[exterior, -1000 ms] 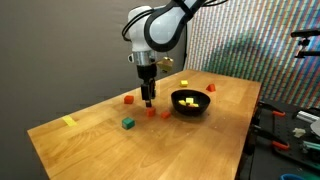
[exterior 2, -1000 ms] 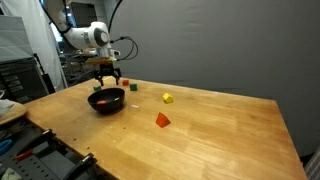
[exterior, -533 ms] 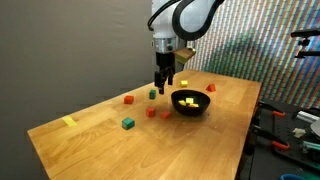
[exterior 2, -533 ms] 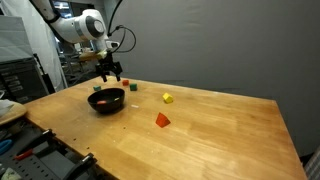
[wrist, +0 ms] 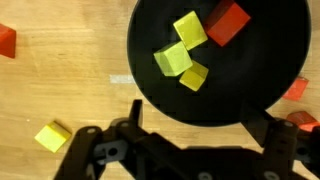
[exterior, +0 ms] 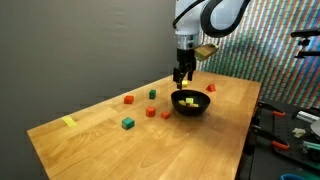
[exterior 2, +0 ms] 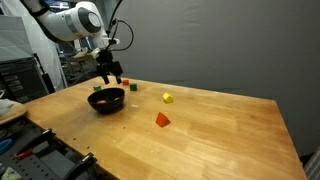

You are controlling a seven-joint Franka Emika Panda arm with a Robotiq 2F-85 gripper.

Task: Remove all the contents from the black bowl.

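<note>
The fingers of my gripper will close on the sides of the palest yellow block [exterior: 189,100] [wrist: 173,59], which is between the other yellow blocks in the black bowl.
The black bowl [exterior: 191,104] [exterior 2: 106,100] stands on the wooden table. In the wrist view the bowl [wrist: 262,68] fills the upper frame and holds three yellow blocks [wrist: 173,58] and a red block [wrist: 228,22]. Yellow blocks [exterior: 189,100] also show inside it in an exterior view. My gripper [exterior: 182,76] [exterior 2: 113,79] [wrist: 194,107] hangs open just above the bowl's near rim, with nothing between its fingers [wrist: 135,108].
Loose blocks lie around the bowl: red [exterior: 128,99], green [exterior: 152,94], green [exterior: 127,123], two red [exterior: 151,112], a yellow block [exterior 2: 167,98] and a red wedge [exterior 2: 162,119]. Yellow tape [exterior: 68,121] lies near the table corner. Equipment stands past the table edge [exterior: 290,130].
The gripper has risen from the loose blocks on the table and travelled across to a spot above the bowl, staying open and empty throughout.
</note>
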